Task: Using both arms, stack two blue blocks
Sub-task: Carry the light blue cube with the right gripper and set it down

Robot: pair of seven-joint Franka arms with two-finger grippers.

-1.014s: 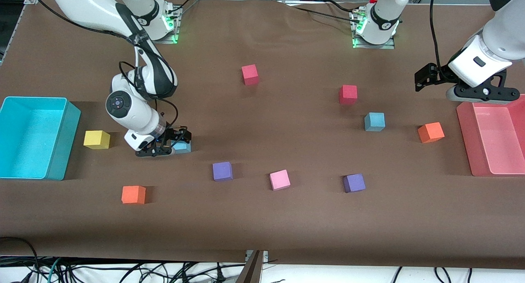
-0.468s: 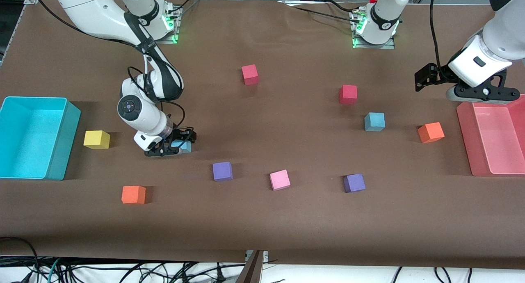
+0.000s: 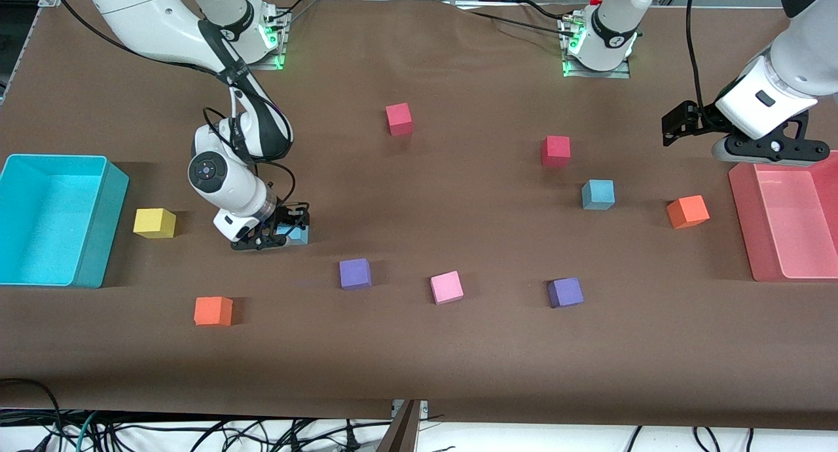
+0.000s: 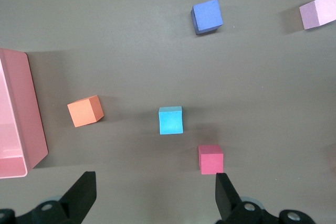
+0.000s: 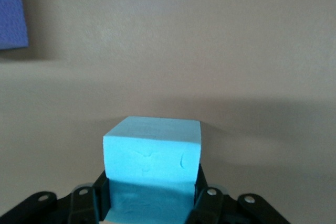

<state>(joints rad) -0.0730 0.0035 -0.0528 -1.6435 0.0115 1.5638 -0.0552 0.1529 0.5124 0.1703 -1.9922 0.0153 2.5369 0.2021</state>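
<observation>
The robot's right gripper will release the blue block on the bare table [image 3: 434, 219] between the pink cube and the red cubes.
One blue block [image 3: 296, 233] sits low at the table between the yellow and purple cubes. My right gripper [image 3: 283, 230] is shut on it. In the right wrist view the block [image 5: 153, 158] fills the gap, with a black finger [image 5: 201, 195] pressed against each side. The second blue block [image 3: 598, 194] lies free on the table near a red cube, and it also shows in the left wrist view [image 4: 170, 120]. My left gripper [image 3: 670, 130] waits open in the air beside the pink bin, its fingers [image 4: 84, 190] wide apart with nothing between them.
A turquoise bin [image 3: 98, 223] stands at the right arm's end and a pink bin [image 3: 743, 216] at the left arm's end. Loose cubes lie about: yellow [image 3: 154, 222], orange [image 3: 213, 310] [image 3: 687, 211], purple [image 3: 355, 273] [image 3: 565, 292], pink [image 3: 446, 287], red [image 3: 399, 118] [image 3: 556, 150].
My right gripper shifted slightly toward the left arm's end around the blue block, then closed its fingers on it. The left arm has not moved.
</observation>
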